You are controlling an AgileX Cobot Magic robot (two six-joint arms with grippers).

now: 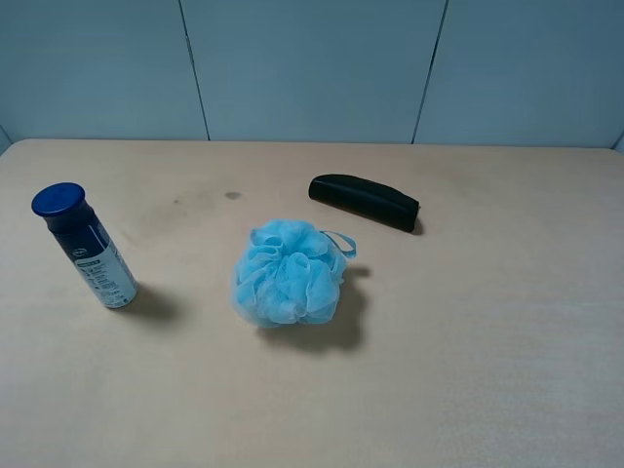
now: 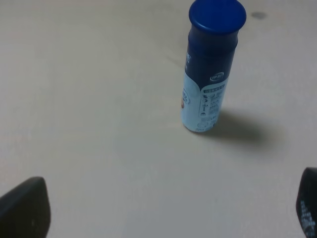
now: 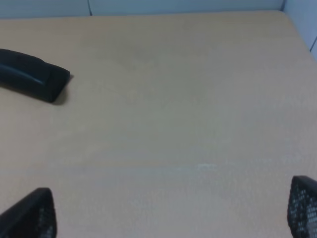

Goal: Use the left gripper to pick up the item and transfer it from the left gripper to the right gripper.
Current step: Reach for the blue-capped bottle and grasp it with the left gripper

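My left gripper needs to grip the slim bottle on the dark blue upper part (image 1: pixel 78 230) (image 2: pixel 212 52), just below its cap, leaving the white label free.
The item, a slim bottle (image 1: pixel 86 247) with a dark blue cap and white lower label, stands upright at the left of the table. In the left wrist view the bottle (image 2: pixel 208 69) stands ahead of my left gripper (image 2: pixel 163 210). That gripper is open and empty, with only its two dark fingertips (image 2: pixel 25 208) showing. My right gripper (image 3: pixel 171 210) is open and empty over bare table, its fingertips (image 3: pixel 32 215) at the frame corners. Neither gripper shows in the exterior high view.
A light-blue mesh bath puff (image 1: pixel 289 272) lies mid-table. A long black case (image 1: pixel 364 201) lies behind it, and its end shows in the right wrist view (image 3: pixel 29 75). A pale blue wall stands behind the table's far edge.
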